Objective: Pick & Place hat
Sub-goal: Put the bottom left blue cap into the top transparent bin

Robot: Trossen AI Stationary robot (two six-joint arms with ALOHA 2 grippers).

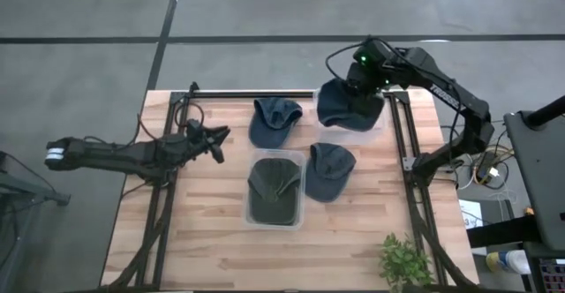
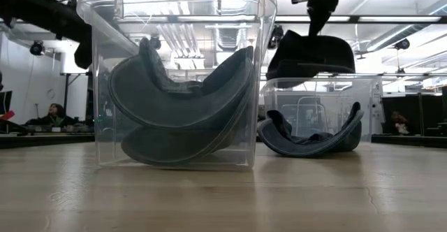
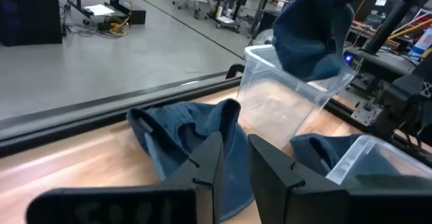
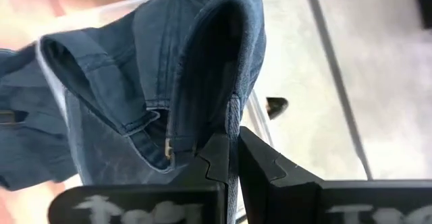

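Next, my right gripper lets go of the blue denim hat above the bottom of the far clear bin (image 1: 344,122), so the hat will drop in.
My right gripper (image 1: 362,74) is over the table's far right corner, shut on a blue denim hat (image 1: 349,106) that hangs above a clear bin (image 1: 387,116). In the low view the hat (image 2: 311,57) floats just over that bin's rim (image 2: 321,82). Two more blue hats lie on the table: one far of centre (image 1: 275,121), one at centre right (image 1: 329,169). A dark green hat (image 1: 275,190) sits in the near clear bin (image 1: 300,218). My left gripper (image 1: 216,141) hovers at the left, narrowly open, pointing at the far-centre hat (image 3: 189,133). My right gripper pinches the hat's upper edge (image 4: 233,113) between its two fingers, coming from above and pointing down. The hat is lifted clear and hangs below the fingers, its crown sagging open above the clear bin (image 4: 101,21).
Black frame rails run along the table's left and right sides (image 1: 406,152). A small green plant (image 1: 406,262) stands at the near right corner. Bare wood lies near the front edge (image 1: 221,258). The near bin (image 2: 174,78) fills the low view's left half.
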